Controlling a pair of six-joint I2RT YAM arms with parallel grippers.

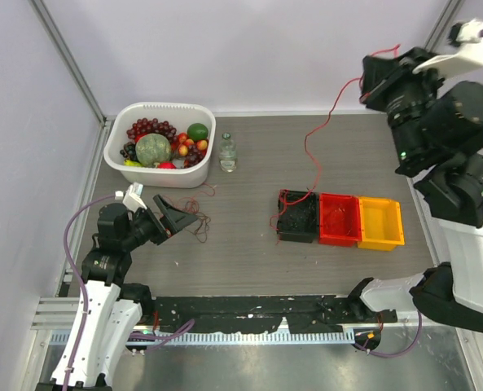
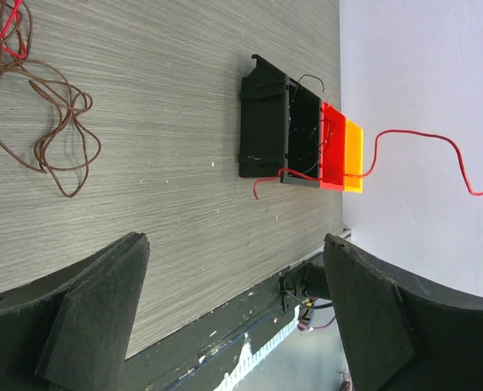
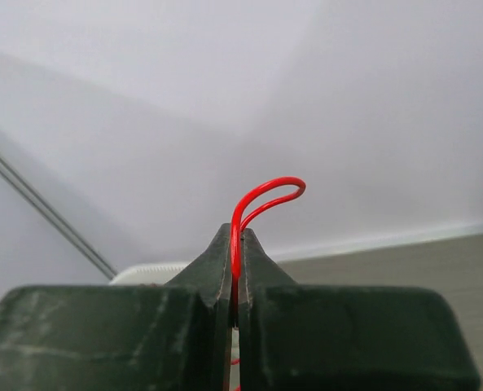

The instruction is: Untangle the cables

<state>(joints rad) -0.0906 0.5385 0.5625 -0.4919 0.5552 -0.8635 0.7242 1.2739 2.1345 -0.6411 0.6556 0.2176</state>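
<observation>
My right gripper is going to let go of the red cable inside the red bin [image 1: 340, 221], which sits between the black bin and the yellow bin. The red cable now runs up from the black bin.
A long red cable [image 1: 306, 145] runs from the black bin [image 1: 296, 220] up to my right gripper [image 1: 371, 73], which is raised at the far right and shut on it. In the right wrist view the jaws of that gripper [image 3: 234, 232] pinch the red cable [image 3: 270, 191], and a small loop pokes out above the tips. A loose brown cable [image 1: 199, 223] lies on the table just in front of my left gripper [image 1: 174, 216]. The left gripper [image 2: 237, 244] stands open and empty, with the brown cable [image 2: 41, 122] off to its upper left.
A white basket [image 1: 143, 173] of fruit stands at the back left, with a small glass bottle [image 1: 227, 153] beside it. Next to the black bin sit a red bin [image 1: 339, 218] and a yellow bin [image 1: 379, 221]. Walls and frame rails close the table's back and sides.
</observation>
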